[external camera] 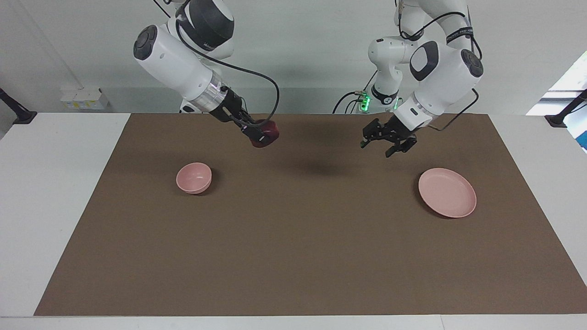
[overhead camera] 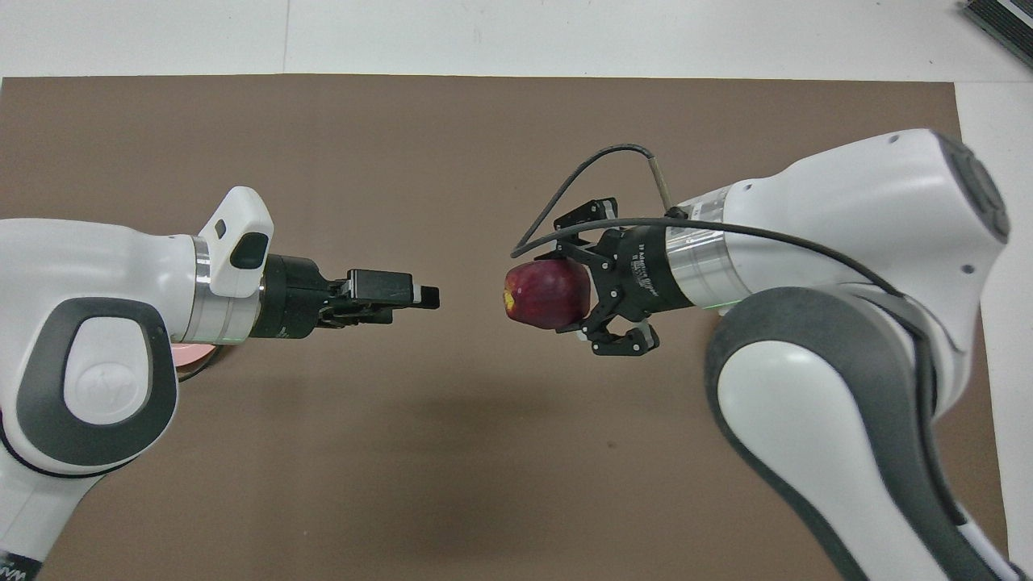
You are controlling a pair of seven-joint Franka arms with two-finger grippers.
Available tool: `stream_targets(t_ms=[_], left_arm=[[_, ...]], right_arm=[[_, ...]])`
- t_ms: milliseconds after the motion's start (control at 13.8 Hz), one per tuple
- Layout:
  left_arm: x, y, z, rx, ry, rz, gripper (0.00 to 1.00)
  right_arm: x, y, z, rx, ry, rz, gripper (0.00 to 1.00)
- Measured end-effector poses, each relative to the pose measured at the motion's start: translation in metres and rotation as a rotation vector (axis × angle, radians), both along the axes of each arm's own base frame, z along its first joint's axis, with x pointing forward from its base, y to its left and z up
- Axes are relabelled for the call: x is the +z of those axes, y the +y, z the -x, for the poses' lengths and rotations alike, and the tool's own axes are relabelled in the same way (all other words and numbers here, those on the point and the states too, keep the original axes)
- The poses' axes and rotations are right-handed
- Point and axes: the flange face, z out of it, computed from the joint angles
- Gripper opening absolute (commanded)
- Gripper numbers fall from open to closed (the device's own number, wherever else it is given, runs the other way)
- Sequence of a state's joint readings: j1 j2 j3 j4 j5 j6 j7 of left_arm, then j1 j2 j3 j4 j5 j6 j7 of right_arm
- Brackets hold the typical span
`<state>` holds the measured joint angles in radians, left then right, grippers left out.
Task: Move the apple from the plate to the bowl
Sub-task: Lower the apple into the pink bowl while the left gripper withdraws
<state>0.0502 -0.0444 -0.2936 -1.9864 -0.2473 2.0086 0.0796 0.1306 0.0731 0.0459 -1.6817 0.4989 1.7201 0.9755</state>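
Note:
Next, my right gripper releases the dark red apple inside the small deep pink bowl [overhead camera: 766, 330] under its own arm. The apple now hangs over the brown mat.
The dark red apple [external camera: 267, 133] [overhead camera: 547, 293] hangs in the air in my right gripper [external camera: 262, 134] [overhead camera: 557, 294], which is shut on it over the brown mat, between the mat's middle and the bowl's end. The small deep pink bowl [external camera: 194, 177] stands empty on the mat toward the right arm's end; the right arm hides it in the overhead view. My left gripper [external camera: 387, 143] [overhead camera: 426, 296] is open and empty, raised over the mat near the wide pink plate [external camera: 447, 192]. The plate is empty, and only its edge [overhead camera: 190, 355] shows under the left arm.
A brown mat [external camera: 293, 256] covers most of the white table [external camera: 46, 192]. Small white boxes [external camera: 83, 98] sit by the wall at the right arm's end. A dark object [overhead camera: 1001, 20] lies off the mat at a table corner.

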Motion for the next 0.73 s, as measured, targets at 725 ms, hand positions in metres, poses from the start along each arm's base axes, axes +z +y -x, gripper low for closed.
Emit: stream_targets(t_ms=[725], left_arm=[[0.043, 0.025, -0.03, -0.042, -0.052, -0.15, 1.0]], right_arm=[[-0.103, -0.122, -0.005, 0.542, -0.183, 0.27, 0.0]])
